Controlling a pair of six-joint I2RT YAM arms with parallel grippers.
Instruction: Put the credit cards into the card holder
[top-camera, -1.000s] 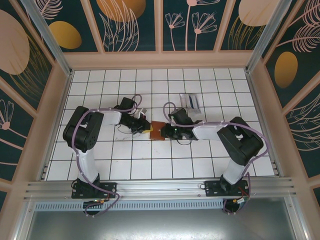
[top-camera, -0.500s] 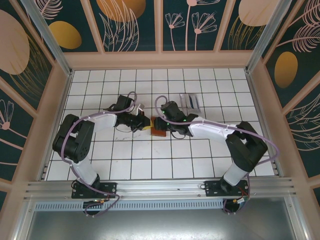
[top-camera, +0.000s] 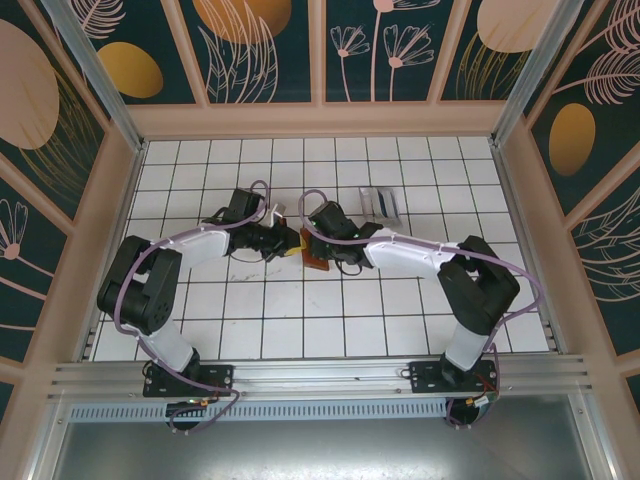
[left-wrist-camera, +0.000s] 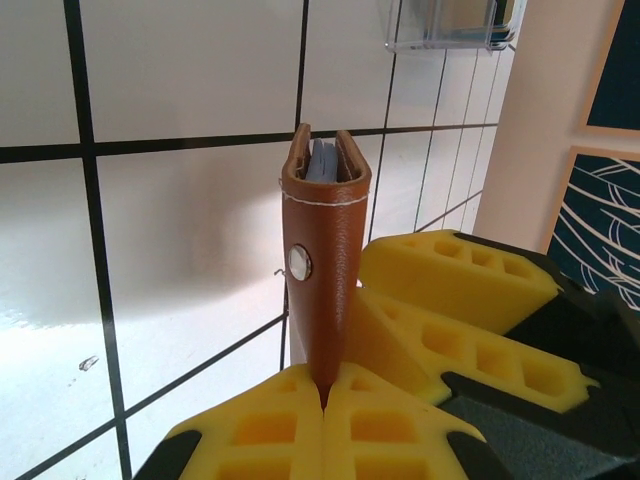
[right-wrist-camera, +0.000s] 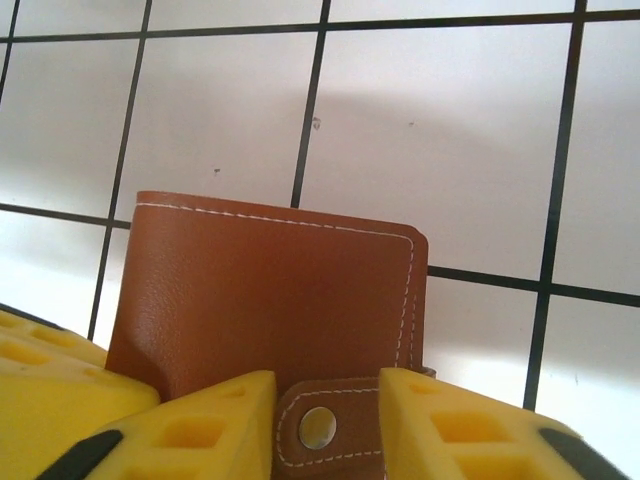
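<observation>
My left gripper will open and take just the front cover (right-wrist-camera: 265, 285) once my right gripper pulls the snap tab open, as it now pinches both covers together.
The card holder (top-camera: 314, 263), a reddish-brown wallet, is held up between both grippers at the middle of the tiled floor. My left gripper (left-wrist-camera: 325, 375) is shut on its lower edge, so the wallet (left-wrist-camera: 325, 260) stands edge-on. The grey edge of a credit card (left-wrist-camera: 322, 160) shows in the top slot. My right gripper (right-wrist-camera: 325, 400) is open around the little snap tab (right-wrist-camera: 330, 428), facing the card holder's flat side (right-wrist-camera: 270, 290). From above, the left gripper (top-camera: 290, 247) meets the wallet from the left and the right gripper (top-camera: 320, 250) from the back right.
A clear stand (top-camera: 380, 203) with pale, dark-striped cards sits on the tiles behind and right of the grippers, and is also seen far off (left-wrist-camera: 445, 25). Wooden walls (top-camera: 520, 230) border the floor on three sides.
Both arms moved up a little with the wallet. The right gripper opened, turned, and is still open around the tab. The left gripper stayed shut.
</observation>
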